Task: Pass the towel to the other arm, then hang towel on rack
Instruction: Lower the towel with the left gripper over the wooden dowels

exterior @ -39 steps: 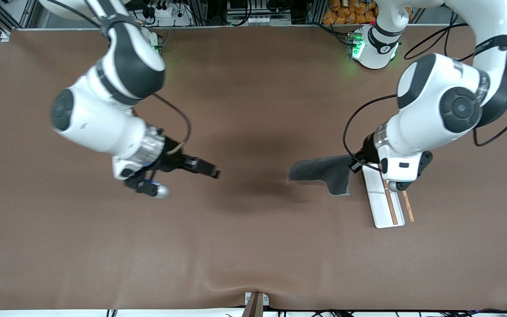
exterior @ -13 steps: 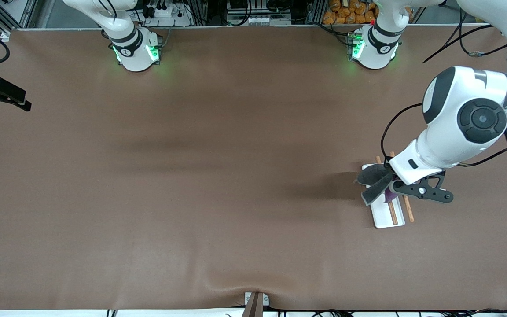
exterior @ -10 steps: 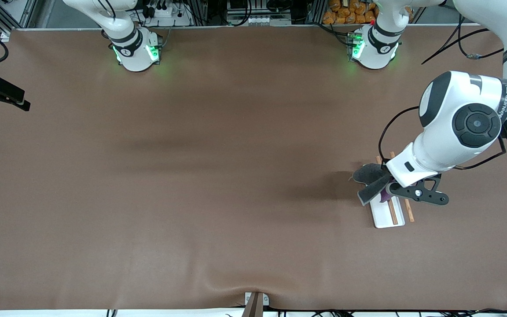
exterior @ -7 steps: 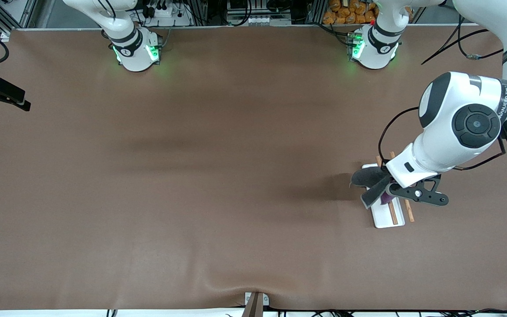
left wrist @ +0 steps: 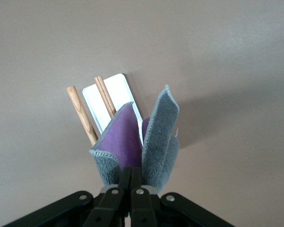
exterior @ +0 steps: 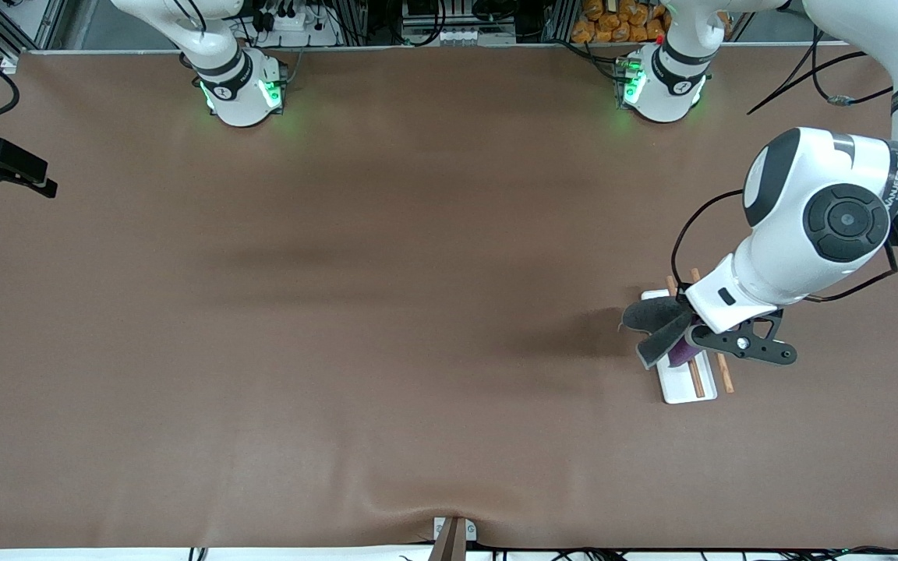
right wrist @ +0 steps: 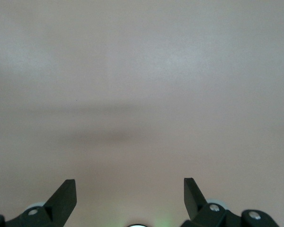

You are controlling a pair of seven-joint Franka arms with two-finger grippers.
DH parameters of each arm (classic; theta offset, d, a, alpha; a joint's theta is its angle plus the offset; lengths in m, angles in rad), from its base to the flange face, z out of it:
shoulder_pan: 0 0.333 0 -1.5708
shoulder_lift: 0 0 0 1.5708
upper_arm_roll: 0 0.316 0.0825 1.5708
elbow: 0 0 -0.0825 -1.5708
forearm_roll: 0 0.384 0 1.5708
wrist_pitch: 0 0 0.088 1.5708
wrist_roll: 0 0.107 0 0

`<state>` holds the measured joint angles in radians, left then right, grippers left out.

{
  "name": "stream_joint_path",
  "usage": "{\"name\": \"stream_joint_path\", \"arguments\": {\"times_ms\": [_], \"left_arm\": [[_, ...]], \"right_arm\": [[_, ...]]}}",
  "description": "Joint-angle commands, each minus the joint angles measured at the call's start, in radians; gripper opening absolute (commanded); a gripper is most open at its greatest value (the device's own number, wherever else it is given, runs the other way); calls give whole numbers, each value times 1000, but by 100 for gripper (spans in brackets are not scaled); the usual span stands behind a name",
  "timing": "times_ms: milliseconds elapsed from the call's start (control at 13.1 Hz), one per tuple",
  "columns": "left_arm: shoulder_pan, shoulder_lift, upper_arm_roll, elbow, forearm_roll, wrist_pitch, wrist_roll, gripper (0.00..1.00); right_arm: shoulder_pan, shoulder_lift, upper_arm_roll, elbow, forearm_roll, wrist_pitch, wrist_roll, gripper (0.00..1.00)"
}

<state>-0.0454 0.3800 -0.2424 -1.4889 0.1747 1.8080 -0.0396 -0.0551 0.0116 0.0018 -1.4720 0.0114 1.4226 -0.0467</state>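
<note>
Next, my left gripper releases the towel, which hangs folded just above the rack now, so that it is left hanging draped across the two wooden rods (exterior: 684,331) above the white base.
The dark-grey towel (exterior: 655,321), purple on its reverse, hangs folded from my left gripper (exterior: 689,336), which is shut on its fold. It hangs just above the rack (exterior: 681,383), a white base with two wooden rods (exterior: 697,377) near the left arm's end of the table. In the left wrist view the towel (left wrist: 159,137) spreads in two flaps ahead of the left gripper (left wrist: 136,173), covering part of the rack (left wrist: 110,90) and its rods (left wrist: 80,111). My right gripper (exterior: 11,183) waits open at the right arm's end of the table, and the right wrist view shows the right gripper (right wrist: 130,189) with nothing in it.
A brown mat (exterior: 387,312) covers the whole table, with a slight wrinkle at its edge nearest the front camera. Both arm bases (exterior: 240,92) with green lights stand along the table's edge farthest from that camera. Cables hang beside the left arm.
Three seconds ago the right arm was near mid-table; it has drawn back to its end. The left gripper carried the towel over the rack and has barely shifted in the last second.
</note>
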Motion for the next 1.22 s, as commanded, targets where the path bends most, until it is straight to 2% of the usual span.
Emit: {"name": "stream_joint_path", "arguments": {"times_ms": [0, 382, 1145], "left_arm": [[42, -7, -5, -17, 26, 2, 20, 0], [87, -7, -6, -48, 26, 4, 44, 0], [203, 10, -6, -82, 14, 4, 53, 0]], "right_arm": [[5, -13, 1, 4, -8, 4, 19, 100], [8, -4, 1, 4, 28, 9, 19, 100], [-2, 4, -2, 15, 28, 4, 8, 100]]}}
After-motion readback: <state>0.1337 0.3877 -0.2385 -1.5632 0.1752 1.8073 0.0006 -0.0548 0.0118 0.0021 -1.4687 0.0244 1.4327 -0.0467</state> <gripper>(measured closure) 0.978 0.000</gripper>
